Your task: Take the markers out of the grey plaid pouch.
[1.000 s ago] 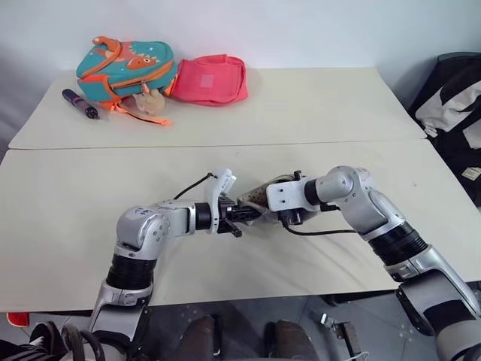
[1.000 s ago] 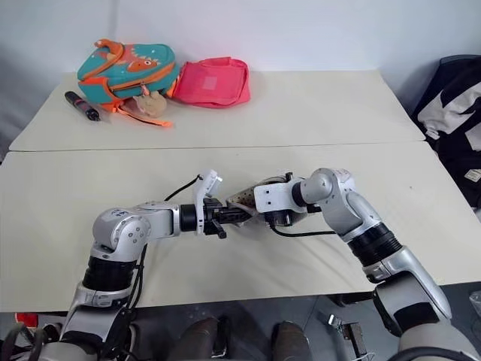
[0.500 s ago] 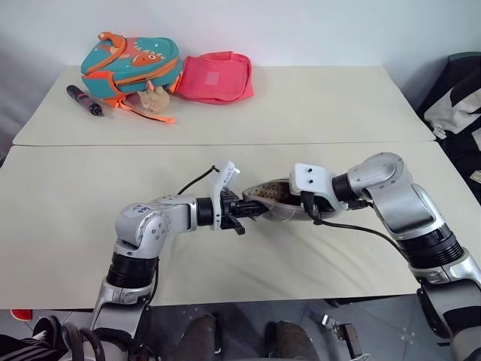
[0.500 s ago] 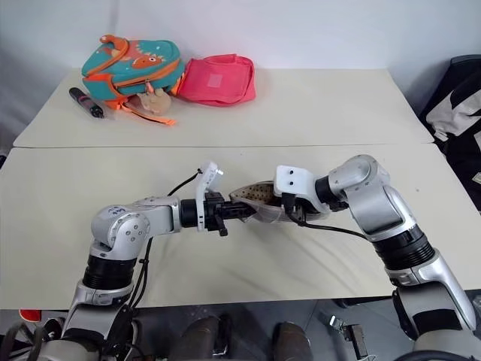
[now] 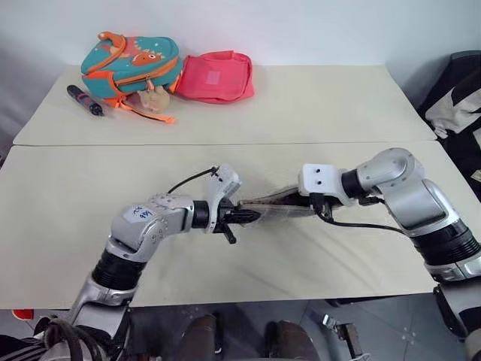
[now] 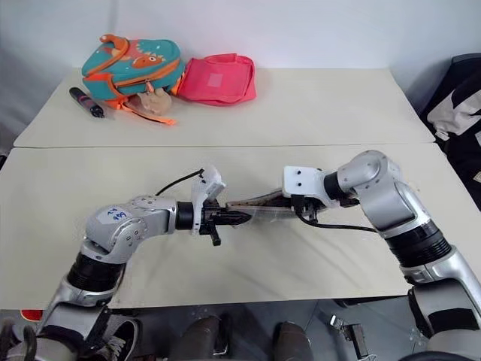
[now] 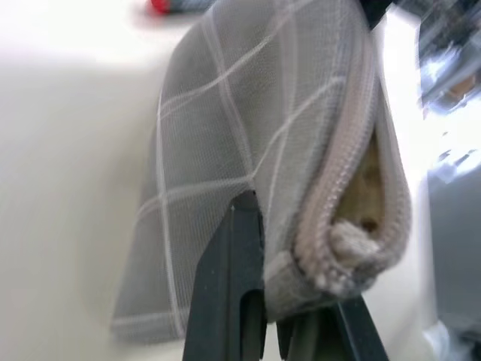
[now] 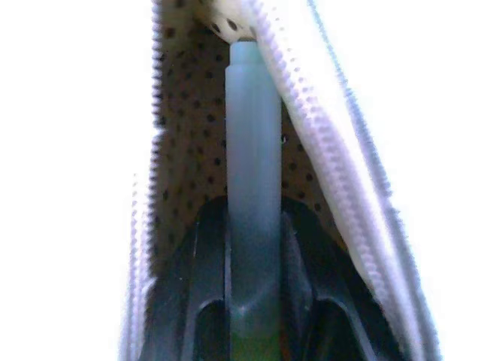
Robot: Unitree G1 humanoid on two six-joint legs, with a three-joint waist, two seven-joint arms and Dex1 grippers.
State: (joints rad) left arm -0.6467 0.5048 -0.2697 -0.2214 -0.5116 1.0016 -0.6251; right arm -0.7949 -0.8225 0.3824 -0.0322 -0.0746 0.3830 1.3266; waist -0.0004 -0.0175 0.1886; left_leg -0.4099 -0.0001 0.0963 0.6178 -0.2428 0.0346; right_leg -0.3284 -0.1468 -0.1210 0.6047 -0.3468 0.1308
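Note:
The robot's right gripper should release the pale teal marker on the near table (image 5: 319, 201) below that gripper's own white housing.
The grey plaid pouch (image 5: 272, 207) hangs stretched just above the near table between my two grippers. My left gripper (image 5: 242, 216) is shut on the pouch's left end; in the left wrist view a black finger (image 7: 229, 286) pinches the plaid fabric (image 7: 248, 120) beside the zipper. My right gripper (image 5: 302, 204) reaches into the pouch's open right end. In the right wrist view it is shut on a pale teal marker (image 8: 254, 128), which lies against the tan speckled lining (image 8: 188, 113). A red tip (image 7: 161, 4) shows on the table beyond the pouch.
At the far left of the back table stand a teal-and-orange backpack (image 5: 128, 64), a pink pouch (image 5: 214, 77) and a black pen (image 5: 83, 100). A seam (image 5: 225, 144) separates the two tables. A dark bag (image 5: 458, 98) sits past the right edge.
My right gripper has drawn right and up, and my left wrist has rolled. The pouch, bulging open before, is now pulled flat and taut between the grippers.

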